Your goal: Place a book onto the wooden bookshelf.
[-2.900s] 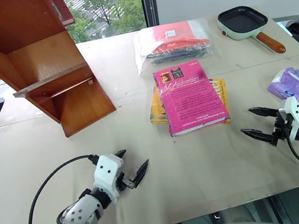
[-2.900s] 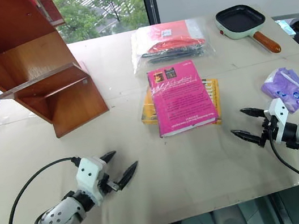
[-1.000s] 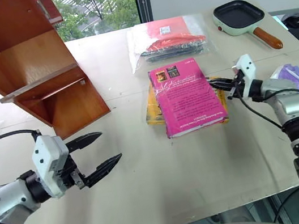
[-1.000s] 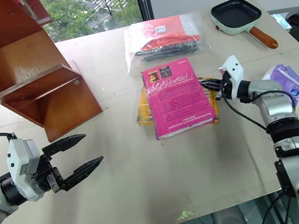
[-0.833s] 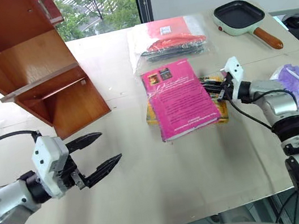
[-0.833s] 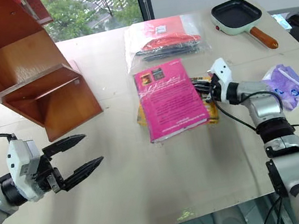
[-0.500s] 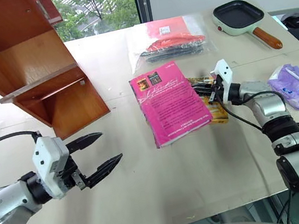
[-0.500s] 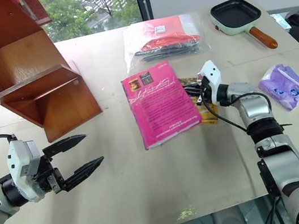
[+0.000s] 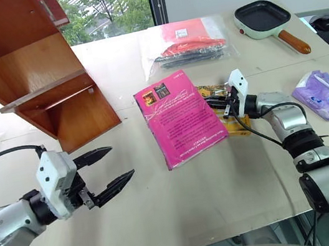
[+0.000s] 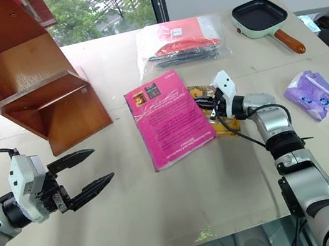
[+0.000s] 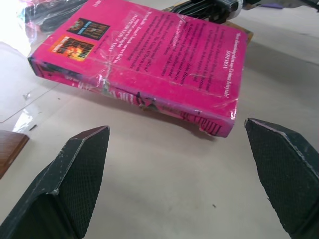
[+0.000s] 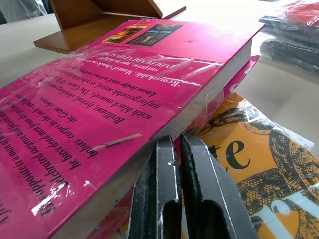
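Observation:
The robot's left gripper will next move to the middle of the magenta-pink book's spine (image 9: 151, 129) (image 11: 119, 92), the side facing the wooden bookshelf, and close there.
The magenta-pink book (image 9: 180, 122) in shiny wrap lies flat at the table's middle, turned at an angle and half off a yellow-orange book (image 9: 235, 120). My right gripper (image 9: 212, 103) is shut, and its black fingertips (image 12: 174, 149) press against the pink book's page edge, just above the yellow cover (image 12: 249, 169). My left gripper (image 9: 112, 166) hovers open near the table's front left, apart from the book, and its wide-spread fingers (image 11: 75, 174) frame the book's spine (image 11: 144, 99). The wooden bookshelf (image 9: 35, 69) stands at the back left.
A red item in a clear bag (image 9: 186, 46) lies behind the books. A pale green pan (image 9: 267, 19) sits at the back right and a purple packet (image 9: 324, 93) at the right edge. Bare tabletop (image 9: 183, 195) stretches in front of the books.
My shut right gripper has moved left against the pink book, sliding it left and turning it off the yellow-orange book. The left gripper has stayed still and open.

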Controlling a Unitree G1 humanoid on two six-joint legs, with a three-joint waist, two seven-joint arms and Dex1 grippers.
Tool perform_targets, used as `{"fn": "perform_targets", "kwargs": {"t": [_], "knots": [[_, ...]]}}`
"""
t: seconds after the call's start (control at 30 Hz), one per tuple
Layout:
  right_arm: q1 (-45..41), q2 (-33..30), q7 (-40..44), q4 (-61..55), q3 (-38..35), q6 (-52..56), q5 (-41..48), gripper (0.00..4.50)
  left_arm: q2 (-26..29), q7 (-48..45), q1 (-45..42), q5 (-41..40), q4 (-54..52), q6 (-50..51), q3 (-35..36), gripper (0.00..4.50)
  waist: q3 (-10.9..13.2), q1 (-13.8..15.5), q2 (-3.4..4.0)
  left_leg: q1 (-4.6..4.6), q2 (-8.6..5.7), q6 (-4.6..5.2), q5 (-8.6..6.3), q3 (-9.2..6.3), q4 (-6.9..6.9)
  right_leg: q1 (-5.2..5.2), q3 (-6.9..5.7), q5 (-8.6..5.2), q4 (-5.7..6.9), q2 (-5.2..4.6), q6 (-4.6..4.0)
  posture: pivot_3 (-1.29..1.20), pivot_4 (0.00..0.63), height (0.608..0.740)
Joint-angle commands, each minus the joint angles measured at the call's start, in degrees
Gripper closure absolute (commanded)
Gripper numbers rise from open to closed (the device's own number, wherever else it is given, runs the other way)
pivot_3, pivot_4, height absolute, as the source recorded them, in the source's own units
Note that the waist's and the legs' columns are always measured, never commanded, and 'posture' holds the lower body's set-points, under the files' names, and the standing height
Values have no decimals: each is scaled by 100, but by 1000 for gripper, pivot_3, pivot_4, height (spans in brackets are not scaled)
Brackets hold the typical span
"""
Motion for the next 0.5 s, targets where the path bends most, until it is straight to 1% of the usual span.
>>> {"fn": "perform_targets", "kwargs": {"t": [0.03,0.1,0.17,0.23,0.33,0.43,0.47,0.5], "knots": [[-38,-69,-40,-175,-132,-195,41,4475,-187,227,-79,-187,-109,131,-42,0,0,0,0,0,0,0,0,0,0,0,0,0,0,0,0,0,150,740],[-42,-172,-50,-148,-205,-250,50,4475,-386,450,-146,-442,-148,321,-103,0,-1,1,0,1,0,0,0,1,0,0,1,0,1,-1,0,0,150,740],[-16,-410,-11,-172,-363,-313,104,4475,-787,1007,-239,-922,-242,743,-361,0,-1,21,1,0,-2,0,0,0,1,1,1,0,1,-3,0,0,150,740],[147,-725,169,-446,-631,-346,339,4475,-1281,1636,-268,-1769,-246,1314,-685,0,-1,49,1,0,-5,0,0,-2,4,3,0,1,0,-8,1,0,150,740],[598,-1154,584,-1190,-782,-87,697,4475,-1642,2335,-368,-2605,93,1963,-817,0,-4,74,-5,-7,-16,2,0,-10,10,6,-4,1,-2,-35,2,0,150,740],[1213,-1682,960,-2157,-803,444,1008,3706,-1785,2612,-516,-2933,583,2377,-997,0,-7,23,-5,1,-7,1,0,-14,6,5,-5,1,4,-29,2,0,150,740],[1389,-1818,1031,-2450,-828,621,1126,3248,-1864,2688,-609,-3104,775,2461,-995,0,-8,23,-1,8,-2,1,0,-11,4,7,-2,1,9,-24,2,0,150,740],[1580,-1948,1069,-2767,-899,818,1288,2757,-1991,2868,-814,-3464,1084,2573,-956,0,-9,32,2,10,-2,0,0,-10,3,9,-1,1,12,-24,1,0,150,740]]}}
